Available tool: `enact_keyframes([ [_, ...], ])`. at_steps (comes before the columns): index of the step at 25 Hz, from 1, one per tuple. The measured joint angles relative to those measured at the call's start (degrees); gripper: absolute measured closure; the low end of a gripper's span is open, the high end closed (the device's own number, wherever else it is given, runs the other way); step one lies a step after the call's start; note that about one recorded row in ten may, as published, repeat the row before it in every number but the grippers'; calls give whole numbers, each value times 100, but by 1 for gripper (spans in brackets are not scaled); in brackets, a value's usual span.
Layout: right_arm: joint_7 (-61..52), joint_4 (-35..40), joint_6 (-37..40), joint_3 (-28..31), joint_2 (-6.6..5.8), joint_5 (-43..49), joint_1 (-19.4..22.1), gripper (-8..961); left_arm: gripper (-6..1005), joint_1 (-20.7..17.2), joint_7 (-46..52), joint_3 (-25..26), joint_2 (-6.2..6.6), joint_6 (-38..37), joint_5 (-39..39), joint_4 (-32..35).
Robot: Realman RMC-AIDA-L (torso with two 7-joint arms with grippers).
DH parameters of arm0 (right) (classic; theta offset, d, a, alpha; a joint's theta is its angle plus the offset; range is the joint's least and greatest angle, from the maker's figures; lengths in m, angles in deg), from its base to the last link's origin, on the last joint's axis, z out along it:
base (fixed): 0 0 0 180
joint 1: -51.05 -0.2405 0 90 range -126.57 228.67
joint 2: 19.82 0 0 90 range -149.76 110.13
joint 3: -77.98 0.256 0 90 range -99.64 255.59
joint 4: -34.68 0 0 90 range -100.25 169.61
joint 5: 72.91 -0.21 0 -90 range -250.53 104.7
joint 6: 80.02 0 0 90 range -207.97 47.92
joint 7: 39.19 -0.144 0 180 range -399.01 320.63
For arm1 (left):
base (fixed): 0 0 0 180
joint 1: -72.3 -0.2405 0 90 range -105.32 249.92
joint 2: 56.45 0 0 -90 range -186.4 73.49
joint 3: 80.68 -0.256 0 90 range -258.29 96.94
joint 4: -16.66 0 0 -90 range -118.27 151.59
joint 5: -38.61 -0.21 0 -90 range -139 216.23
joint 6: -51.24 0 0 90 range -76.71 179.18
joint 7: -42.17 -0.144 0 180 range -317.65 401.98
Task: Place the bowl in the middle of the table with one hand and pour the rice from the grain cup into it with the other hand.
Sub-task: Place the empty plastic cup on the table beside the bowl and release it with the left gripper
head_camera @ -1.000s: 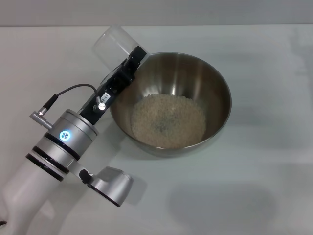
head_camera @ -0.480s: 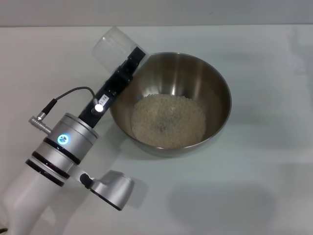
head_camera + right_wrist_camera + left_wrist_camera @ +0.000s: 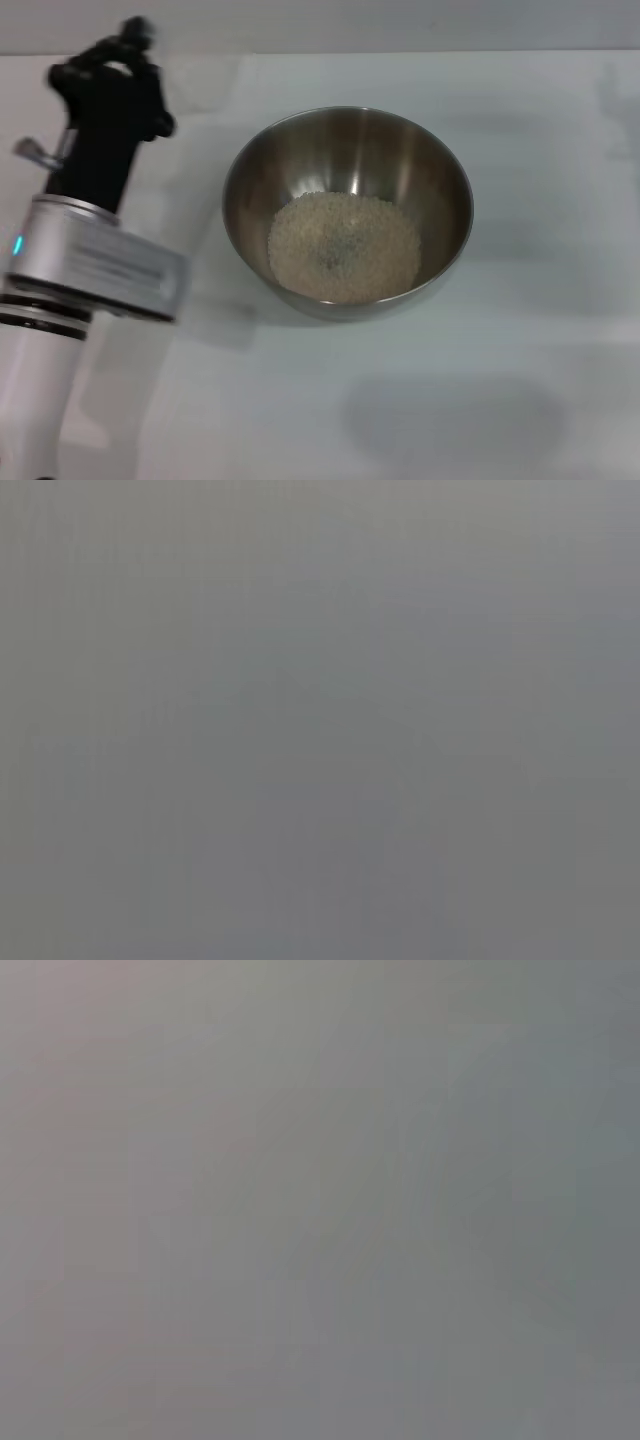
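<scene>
Next, I put the grain cup down with my left gripper on the bare table on that gripper's side (image 3: 130, 176) of the bowl.
The bowl (image 3: 440, 180), large and stainless steel, stands on the white table (image 3: 540, 380) near the middle of the head view. The rice (image 3: 345, 247) lies in a flat pale heap on its bottom. My left arm is at the left edge, well clear of the bowl, and its black gripper (image 3: 112, 62) points toward the table's far left corner, smeared by motion. The grain cup shows faintly in the head view, blurred, just right of the gripper. My right gripper is out of view. Both wrist views show only plain grey.
The left arm's silver wrist (image 3: 95, 262) stands over the table's left side, a hand's width from the bowl's rim. Bare tabletop lies to the right of the bowl and in front of it.
The left arm has swung fast to the left and away from the bowl's rim. The clear cup it held tipped at the rim has moved left with it and still shows faintly. Bowl and rice have not moved.
</scene>
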Motion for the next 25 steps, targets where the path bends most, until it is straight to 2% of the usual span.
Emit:
enact_keyframes([
  [6,-11,22,-1,-20,31,4,20,387,926,-30,2342,6,4,252,1227,110],
  [8,-12,26,-1,-23,37,5,21,387,924,-31,2498,7,5,310,1330,140],
  [14,-14,29,3,-35,49,10,18,387,919,12,3909,12,17,940,1803,682],
  [25,-19,15,-6,-34,48,16,-18,387,909,60,4669,10,27,1505,1819,952],
])
